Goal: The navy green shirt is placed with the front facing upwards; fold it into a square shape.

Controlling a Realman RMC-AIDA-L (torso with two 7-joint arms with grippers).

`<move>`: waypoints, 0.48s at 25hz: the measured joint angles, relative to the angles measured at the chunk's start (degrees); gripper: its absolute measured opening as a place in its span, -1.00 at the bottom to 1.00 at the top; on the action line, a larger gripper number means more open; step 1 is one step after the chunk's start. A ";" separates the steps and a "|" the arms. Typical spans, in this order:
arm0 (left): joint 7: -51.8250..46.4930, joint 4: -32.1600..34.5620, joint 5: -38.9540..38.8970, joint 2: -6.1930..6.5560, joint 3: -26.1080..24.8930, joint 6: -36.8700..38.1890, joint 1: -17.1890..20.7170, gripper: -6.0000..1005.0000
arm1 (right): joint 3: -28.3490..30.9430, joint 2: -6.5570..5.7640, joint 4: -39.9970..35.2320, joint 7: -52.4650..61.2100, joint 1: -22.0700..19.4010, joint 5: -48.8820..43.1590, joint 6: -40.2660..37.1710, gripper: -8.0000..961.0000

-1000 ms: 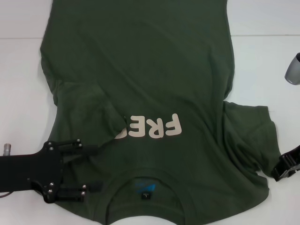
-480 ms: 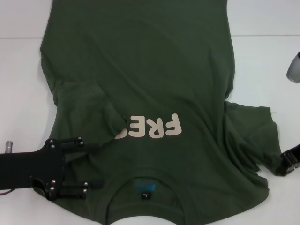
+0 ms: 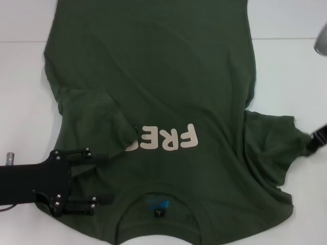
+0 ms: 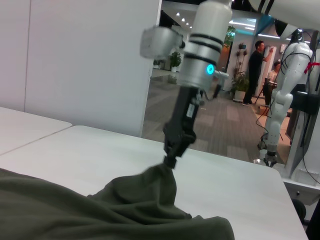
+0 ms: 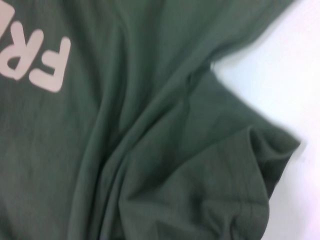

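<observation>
I should use my right gripper to lay the sleeve on the shirt's chest (image 3: 210, 152) (image 5: 72, 116), partly over the cream letter F.
The navy green shirt (image 3: 153, 92) lies front up on the white table (image 3: 286, 66), cream lettering (image 3: 166, 138) showing and its collar and neck label (image 3: 158, 204) nearest me. My left gripper (image 3: 99, 179) hangs open above the shirt's near left shoulder, its fingers spread wide. At the right edge my right gripper (image 3: 317, 138) is shut on the tip of the right sleeve (image 3: 276, 148). The left wrist view shows that gripper (image 4: 170, 161) pinching the sleeve (image 4: 155, 185) and lifting it into a peak. The left sleeve is folded inward over the body.
A grey part of the right arm (image 3: 322, 41) hangs at the upper right edge. A seam (image 3: 286, 38) runs across the table at the far side. Bare white table lies to the right of the shirt.
My right gripper has moved outward and farther from me, drawing the right sleeve tip up off the table. The left gripper has stayed where it was.
</observation>
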 joint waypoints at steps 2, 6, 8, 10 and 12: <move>-0.15 0.00 -0.01 -0.01 0.00 -0.25 0.00 0.61 | -0.24 0.25 -0.92 -0.64 1.30 -0.88 0.09 -0.93; -0.17 -0.25 -0.29 -0.05 0.00 -0.87 0.09 0.61 | -0.73 0.66 -1.92 -2.32 4.31 -1.23 0.60 -0.93; -0.17 -0.36 -0.36 -0.07 -0.05 -1.08 0.14 0.61 | -1.60 0.91 -2.36 -3.03 5.56 -1.23 0.84 -0.93; -0.21 -0.46 -0.42 -0.10 -0.06 -1.32 0.12 0.61 | -3.10 1.19 -3.02 -3.41 6.75 -1.07 1.06 -0.93; -0.24 -0.52 -0.44 -0.19 -0.07 -1.45 0.05 0.61 | -5.24 1.49 -3.61 -3.52 7.84 -0.83 1.37 -0.94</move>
